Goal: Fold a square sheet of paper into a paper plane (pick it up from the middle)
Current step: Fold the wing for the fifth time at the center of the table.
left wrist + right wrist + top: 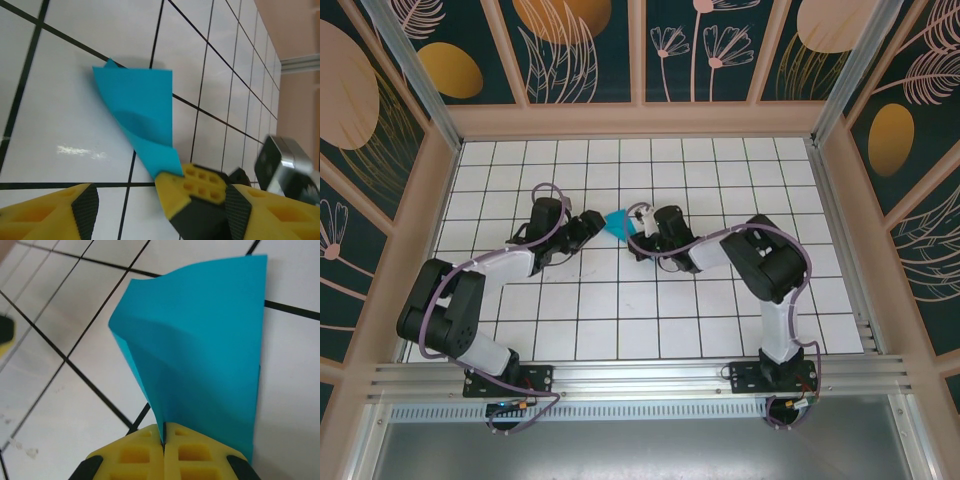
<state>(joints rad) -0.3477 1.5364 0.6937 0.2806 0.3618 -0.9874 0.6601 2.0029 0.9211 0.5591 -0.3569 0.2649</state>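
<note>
My left gripper needs to close and press down on the teal paper (151, 152) beside my right gripper's fingertips, as the part of the paper those fingertips hold is still bent up and not yet folded flat.
The teal sheet of paper (617, 223) is folded into creased layers and hangs just above the tiled floor, between the two grippers at mid-table. My right gripper (164, 440) is shut on its side edge, partway along, and the paper (200, 340) fans out wider beyond the yellow pads. In the left wrist view the paper (142, 107) tapers down into the right gripper's fingertips (192, 187). My left gripper (160, 220) is open, its fingers (50, 215) spread either side of those fingertips and off the paper. From above, the left gripper (590, 224) sits left of the paper and the right gripper (634, 222) sits right of it.
White tiled floor (620, 310) with black grid lines spreads on all sides. Patterned walls and a beige frame (640, 120) close in the back and both sides. An aluminium rail (640, 375) carrying the arm bases runs along the near edge.
</note>
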